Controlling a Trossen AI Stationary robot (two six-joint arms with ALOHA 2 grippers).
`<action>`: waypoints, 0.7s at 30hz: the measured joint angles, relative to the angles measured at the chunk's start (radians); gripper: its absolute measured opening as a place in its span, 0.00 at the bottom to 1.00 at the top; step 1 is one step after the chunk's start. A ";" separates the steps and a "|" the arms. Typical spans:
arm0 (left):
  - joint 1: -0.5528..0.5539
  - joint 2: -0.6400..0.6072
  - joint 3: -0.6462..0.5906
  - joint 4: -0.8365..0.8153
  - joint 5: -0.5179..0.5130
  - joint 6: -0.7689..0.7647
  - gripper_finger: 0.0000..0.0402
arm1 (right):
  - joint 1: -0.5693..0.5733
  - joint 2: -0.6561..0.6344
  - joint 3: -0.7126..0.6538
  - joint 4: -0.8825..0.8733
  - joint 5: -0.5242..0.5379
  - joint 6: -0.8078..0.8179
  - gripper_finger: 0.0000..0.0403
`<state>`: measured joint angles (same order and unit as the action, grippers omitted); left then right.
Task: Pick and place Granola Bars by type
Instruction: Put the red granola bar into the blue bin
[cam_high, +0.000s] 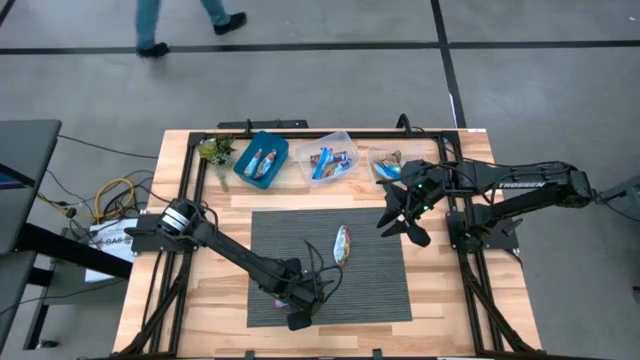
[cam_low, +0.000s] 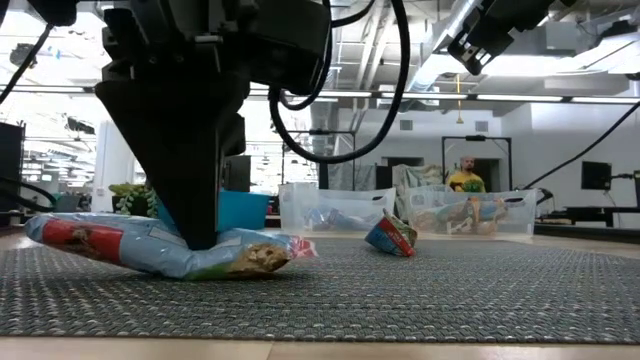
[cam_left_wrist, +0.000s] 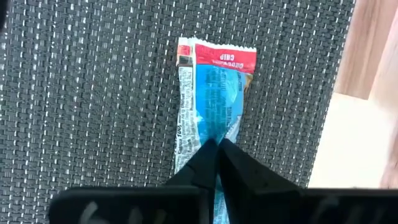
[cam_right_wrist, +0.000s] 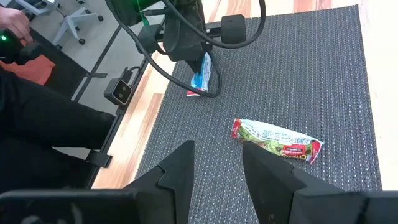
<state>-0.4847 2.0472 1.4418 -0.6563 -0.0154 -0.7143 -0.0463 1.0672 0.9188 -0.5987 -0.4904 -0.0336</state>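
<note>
My left gripper will set the blue granola bar down toward the clear bin, beside the bars in the teal bin (cam_high: 272, 160). The blue bar is near the mat's near edge.
A blue granola bar with a red end (cam_left_wrist: 214, 81) lies near the near edge of the grey mat (cam_high: 380, 290). It also shows in the low view (cam_low: 110, 245) and in the right wrist view (cam_right_wrist: 201, 78). My left gripper (cam_left_wrist: 217, 149) stands over it, shut on it (cam_low: 200, 235); in the high view (cam_high: 296, 304) it hides the bar. A silvery-green bar with red ends (cam_high: 342, 243) lies flat at mid-mat (cam_right_wrist: 277, 140) (cam_low: 392, 237). My right gripper (cam_high: 402, 215) is open and holds nothing, up over the mat's far right corner (cam_right_wrist: 217, 146). My left gripper pinches the blue bar between its two fingers (cam_left_wrist: 239, 165), about mid-length (cam_left_wrist: 214, 134), coming from above and pointing down. The fingers lie across the bar, and the wrapper is drawn in narrow between them. The bar's underside rests on the mat, its ends bowed slightly up (cam_low: 60, 232).
Along the table's far edge stand a teal bin (cam_high: 283, 150) and two clear bins (cam_high: 346, 141) (cam_high: 384, 152), each with bars in it. A small green plant (cam_high: 217, 152) sits left of them. People show beyond the table (cam_high: 150, 30) (cam_low: 462, 176).
</note>
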 joint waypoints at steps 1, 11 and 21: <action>0.000 0.000 0.000 0.000 0.000 0.000 0.02 | 0.000 0.000 0.000 0.000 0.000 0.000 0.31; 0.009 0.002 0.030 -0.035 0.010 -0.031 0.00 | 0.000 0.000 0.000 0.000 0.000 -0.001 0.31; 0.112 -0.002 0.168 -0.268 -0.119 -0.049 0.00 | 0.000 0.000 0.000 0.000 0.001 -0.001 0.31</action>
<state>-0.3728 2.0456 1.6094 -0.9239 -0.1341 -0.7637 -0.0463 1.0673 0.9188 -0.5983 -0.4896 -0.0345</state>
